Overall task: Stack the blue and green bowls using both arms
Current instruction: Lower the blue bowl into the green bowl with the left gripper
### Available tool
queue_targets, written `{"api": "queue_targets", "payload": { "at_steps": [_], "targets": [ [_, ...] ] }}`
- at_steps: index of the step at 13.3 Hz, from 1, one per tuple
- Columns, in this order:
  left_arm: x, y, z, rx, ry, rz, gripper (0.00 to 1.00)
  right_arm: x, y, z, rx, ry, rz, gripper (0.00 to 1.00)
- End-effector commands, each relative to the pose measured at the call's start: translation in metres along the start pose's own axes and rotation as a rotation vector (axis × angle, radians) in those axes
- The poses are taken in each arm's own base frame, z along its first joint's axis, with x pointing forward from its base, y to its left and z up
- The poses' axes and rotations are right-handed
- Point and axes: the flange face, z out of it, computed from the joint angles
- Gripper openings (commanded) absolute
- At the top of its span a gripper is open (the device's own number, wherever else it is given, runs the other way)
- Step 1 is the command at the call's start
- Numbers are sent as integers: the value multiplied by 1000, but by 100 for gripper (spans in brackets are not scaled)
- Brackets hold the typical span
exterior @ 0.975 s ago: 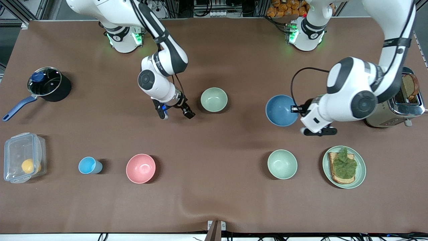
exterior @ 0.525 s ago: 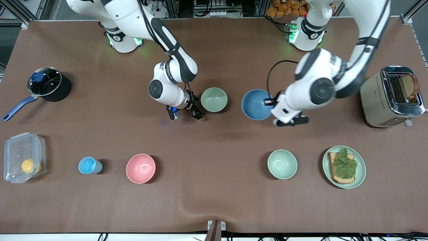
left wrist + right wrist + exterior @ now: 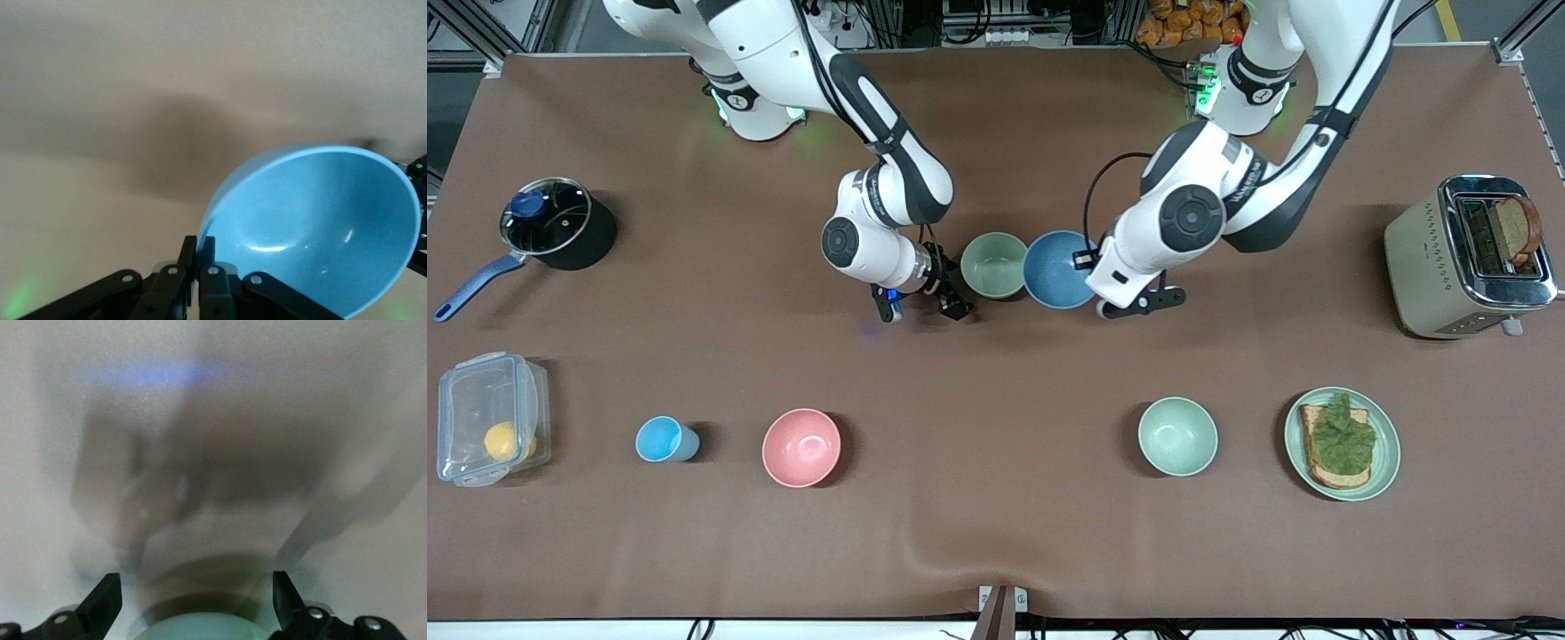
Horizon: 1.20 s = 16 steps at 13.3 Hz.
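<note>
Next, I release the blue bowl from my left gripper inside the sage green bowl (image 3: 995,265) beside my open right gripper.
The sage green bowl (image 3: 995,265) stands on the table at mid-table. My right gripper (image 3: 921,304) is open and low beside it, toward the right arm's end of the table. In the right wrist view the green bowl's rim (image 3: 200,628) shows in the gap of the gripper (image 3: 195,597). My left gripper (image 3: 1090,260) is shut on the rim of the blue bowl (image 3: 1057,269) and holds it right beside the green bowl, rims about touching in the front view. In the left wrist view the blue bowl (image 3: 320,227) hangs tilted from the gripper (image 3: 200,248).
A paler mint bowl (image 3: 1177,436), a plate (image 3: 1387,449) with toast and lettuce, a pink bowl (image 3: 801,447), a light-blue cup (image 3: 660,439) and a clear box (image 3: 489,430) stand nearer the front camera. A pot (image 3: 551,222) and a toaster (image 3: 1467,256) stand at the table's ends.
My left arm has carried the blue bowl across the table to beside the green bowl. My right gripper moved up to the green bowl, then stayed.
</note>
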Motion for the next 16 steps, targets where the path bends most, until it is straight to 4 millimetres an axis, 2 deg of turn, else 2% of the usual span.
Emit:
{"api": "queue_targets", "payload": {
  "at_steps": [1, 3, 5, 7, 10, 13, 16],
  "targets": [
    [-17, 27, 16, -37, 3, -50, 0, 5, -4, -8, 5, -33, 9, 100],
    [-22, 37, 21, -58, 19, -52, 0, 6, -4, -9, -3, -39, 11, 100],
    [-40, 59, 35, -77, 26, -52, 0, 12, -5, -12, -18, -53, 11, 100],
    [-46, 66, 48, -74, 29, -44, 0, 13, -6, -13, -16, -52, 11, 100],
    [-61, 68, 78, -90, 46, -23, 0, 12, -6, -13, -16, -53, 10, 100],
    [-61, 65, 86, -83, 44, -22, 0, 13, -6, -13, -14, -53, 10, 100],
    [-57, 63, 103, -83, 54, -11, 0, 12, -7, -14, -13, -53, 10, 100]
  ]
}}
